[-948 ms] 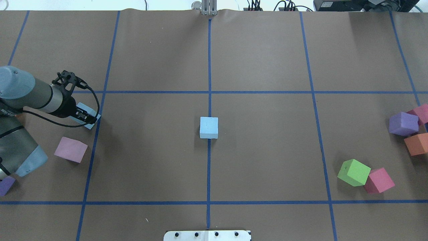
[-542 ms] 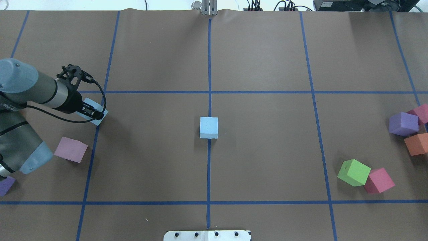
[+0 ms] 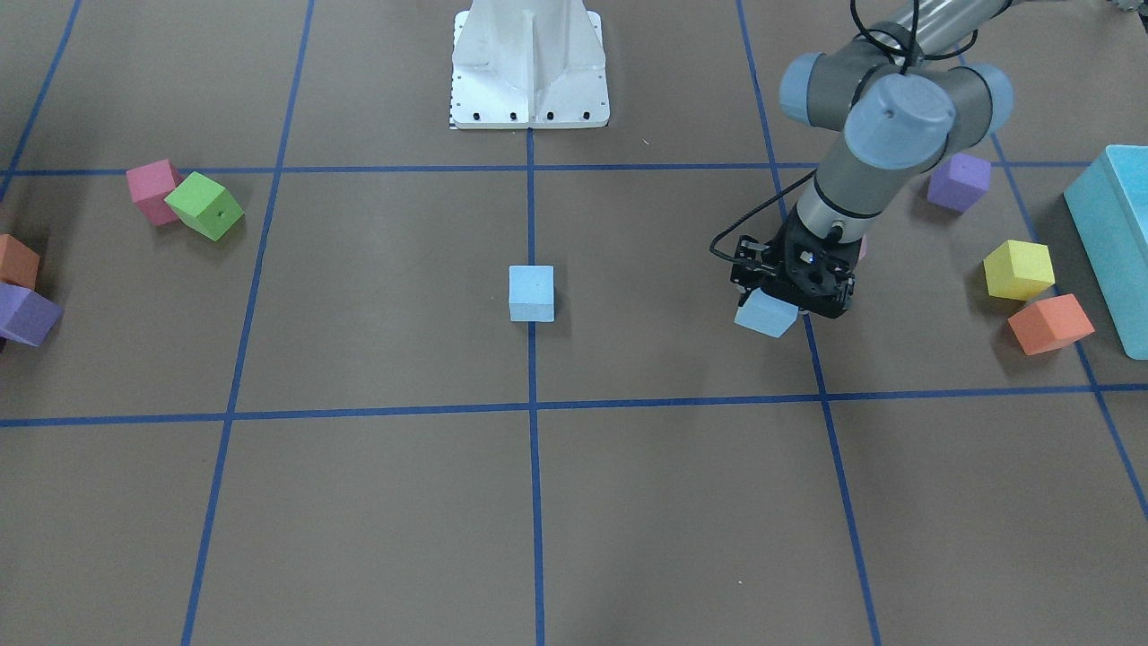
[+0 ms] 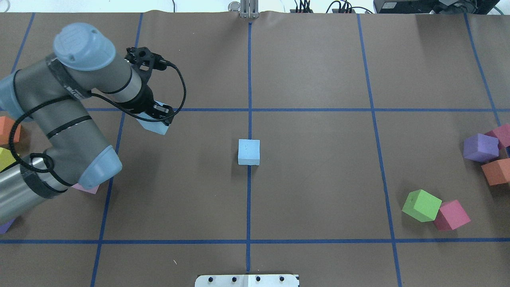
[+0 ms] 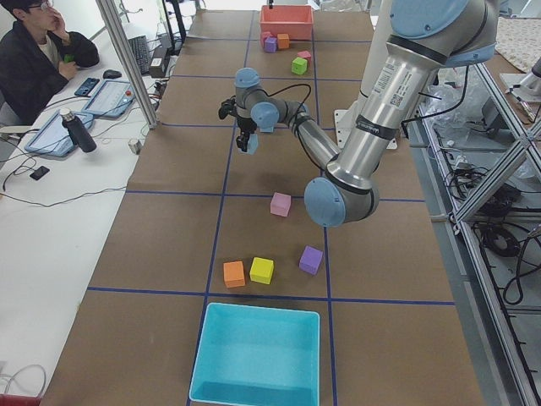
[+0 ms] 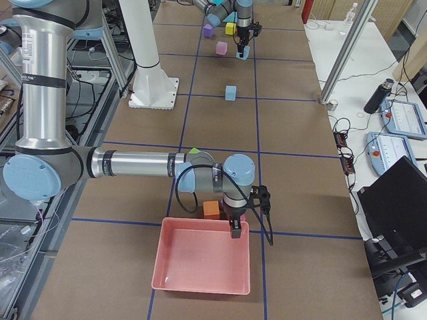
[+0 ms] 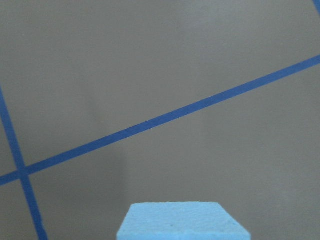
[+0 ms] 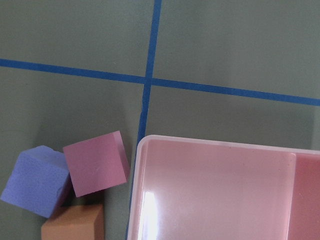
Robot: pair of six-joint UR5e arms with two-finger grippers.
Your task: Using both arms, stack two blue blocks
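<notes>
The second blue block, now held tilted above the table, will be released by my left gripper on top of the blue block (image 3: 532,282) that sits on the centre line.
One blue block (image 4: 249,152) sits on the table's centre line; it also shows in the front view (image 3: 531,293). My left gripper (image 4: 158,116) is shut on the second blue block (image 4: 153,125) and holds it tilted above the table, left of the centre block. The held block also shows in the front view (image 3: 765,314) and at the bottom of the left wrist view (image 7: 182,222). My right gripper (image 6: 235,230) shows in the exterior right view, over the far rim of a pink tray, and at the top edge of the left view. I cannot tell whether it is open or shut.
A pink tray (image 6: 200,267) lies at the right end, with purple (image 4: 480,147), orange (image 4: 496,171), green (image 4: 421,205) and magenta (image 4: 451,215) cubes near it. At the left end are a turquoise box (image 3: 1117,242) and yellow (image 3: 1018,269), orange (image 3: 1049,323) and purple (image 3: 958,181) cubes.
My left arm has swung toward the table's centre and away from the robot, carrying the blue block with it. The centre block has not moved.
</notes>
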